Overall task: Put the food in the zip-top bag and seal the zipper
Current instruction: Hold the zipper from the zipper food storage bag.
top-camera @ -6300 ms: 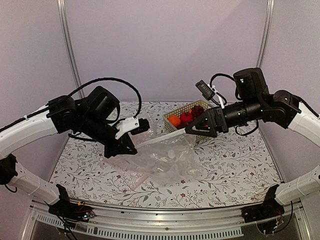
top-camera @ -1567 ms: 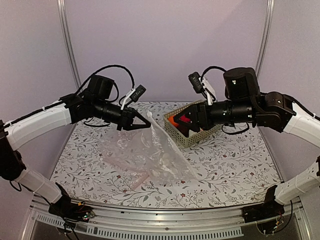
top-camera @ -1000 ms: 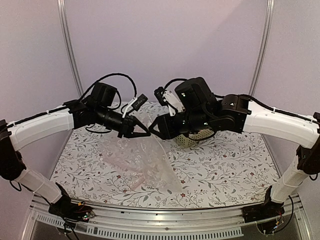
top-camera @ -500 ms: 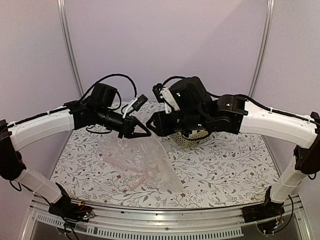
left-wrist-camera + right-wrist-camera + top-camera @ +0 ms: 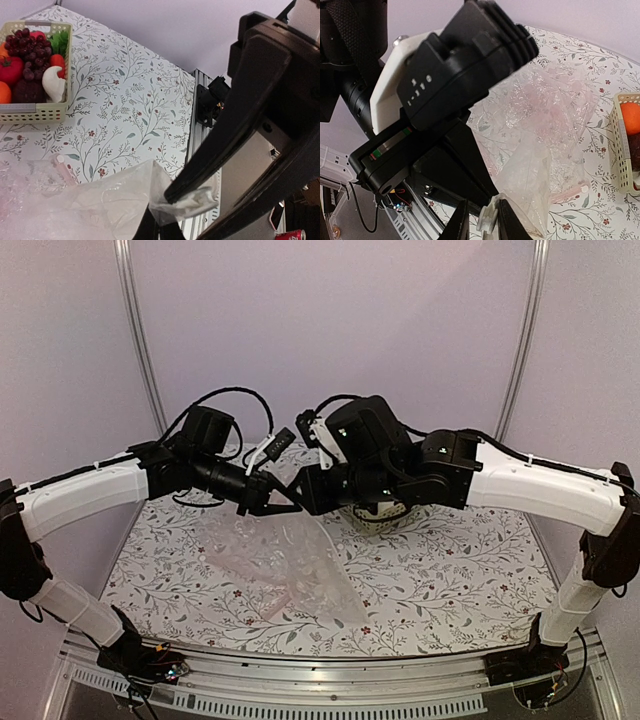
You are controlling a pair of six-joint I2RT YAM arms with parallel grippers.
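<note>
Both my grippers are at the zip-top bag's bunched corner, but my right gripper is still open, so it needs to close on the corner and hold it while my left gripper lets go and takes the plastic (image 5: 159, 201) next to it, before they pull apart.
The zip-top bag (image 5: 290, 565) hangs as a clear, crumpled sheet from one raised corner above the table's middle. My left gripper (image 5: 283, 503) is shut on that corner, fingertips low in the left wrist view (image 5: 159, 231). My right gripper (image 5: 303, 498) meets it tip to tip, its fingers (image 5: 225, 150) still open around the same bunched plastic. In the right wrist view the whitish zipper (image 5: 487, 219) stands between the right gripper's (image 5: 485, 226) narrowed jaws. The food lies in the basket (image 5: 30, 112): purple grapes (image 5: 27, 50) and a red fruit (image 5: 10, 70).
The basket also holds orange fruits (image 5: 4, 92), a green piece (image 5: 61, 41) and a white piece (image 5: 54, 84). From above the right arm hides most of the basket (image 5: 385, 522). The table's metal front rail (image 5: 320, 665) runs along the near edge.
My right arm has swung left from the basket to the left gripper's tip. Its jaws have narrowed around the bag's edge but haven't closed on it. The left gripper has kept the bag's corner raised.
</note>
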